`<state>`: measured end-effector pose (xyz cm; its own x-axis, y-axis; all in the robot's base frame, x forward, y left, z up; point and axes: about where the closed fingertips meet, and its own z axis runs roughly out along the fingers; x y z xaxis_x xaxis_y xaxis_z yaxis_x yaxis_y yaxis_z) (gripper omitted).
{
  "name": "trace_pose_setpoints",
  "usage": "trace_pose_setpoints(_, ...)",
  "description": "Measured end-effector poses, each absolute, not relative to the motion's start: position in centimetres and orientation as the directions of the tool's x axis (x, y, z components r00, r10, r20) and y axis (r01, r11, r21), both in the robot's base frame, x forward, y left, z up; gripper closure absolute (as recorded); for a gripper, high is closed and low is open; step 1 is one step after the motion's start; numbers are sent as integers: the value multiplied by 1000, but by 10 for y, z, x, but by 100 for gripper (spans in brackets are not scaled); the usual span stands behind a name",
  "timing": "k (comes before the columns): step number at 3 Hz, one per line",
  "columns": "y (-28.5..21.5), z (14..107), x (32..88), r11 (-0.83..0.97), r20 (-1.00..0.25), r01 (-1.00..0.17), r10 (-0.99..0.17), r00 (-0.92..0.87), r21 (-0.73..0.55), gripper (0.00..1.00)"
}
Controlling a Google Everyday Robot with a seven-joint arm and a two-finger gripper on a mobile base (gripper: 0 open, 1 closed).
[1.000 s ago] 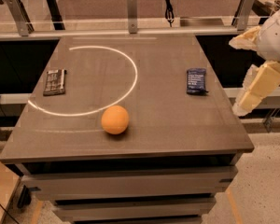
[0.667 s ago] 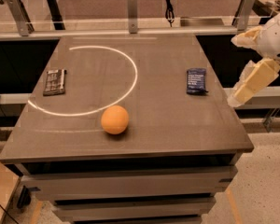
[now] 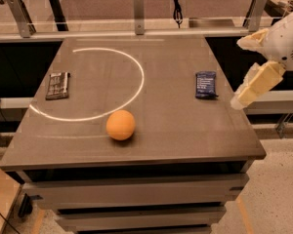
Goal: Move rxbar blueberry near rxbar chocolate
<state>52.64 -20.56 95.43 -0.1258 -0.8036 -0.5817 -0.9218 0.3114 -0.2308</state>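
Observation:
I move my hand to the middle of the rxbar blueberry (image 3: 206, 85) next and close it there, because this bar must move near the rxbar chocolate.
The rxbar blueberry (image 3: 205, 85), a flat navy-blue bar with pale text, lies on the right side of the dark table (image 3: 176, 130). The rxbar chocolate (image 3: 57, 85), a flat brown-black bar, lies near the table's left edge, far from the blue bar. My gripper (image 3: 239, 73) hangs off the table's right edge, just right of the blueberry bar and above table height. It is open and empty, with one cream finger (image 3: 256, 84) slanting down toward the table edge.
An orange ball (image 3: 120, 125) sits at the front middle of the table. A white arc (image 3: 132, 67) is drawn on the tabletop. A rail with metal posts (image 3: 138, 6) runs behind the table. Floor lies to the right and in front.
My gripper has shifted a little left and up, closer to the table's right edge. The bars and the ball have not moved.

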Motion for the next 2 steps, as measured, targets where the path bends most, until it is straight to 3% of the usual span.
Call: trace_pose_setpoints(2,-200,927,565,363,-707,-916,-693,-142,-172,0)
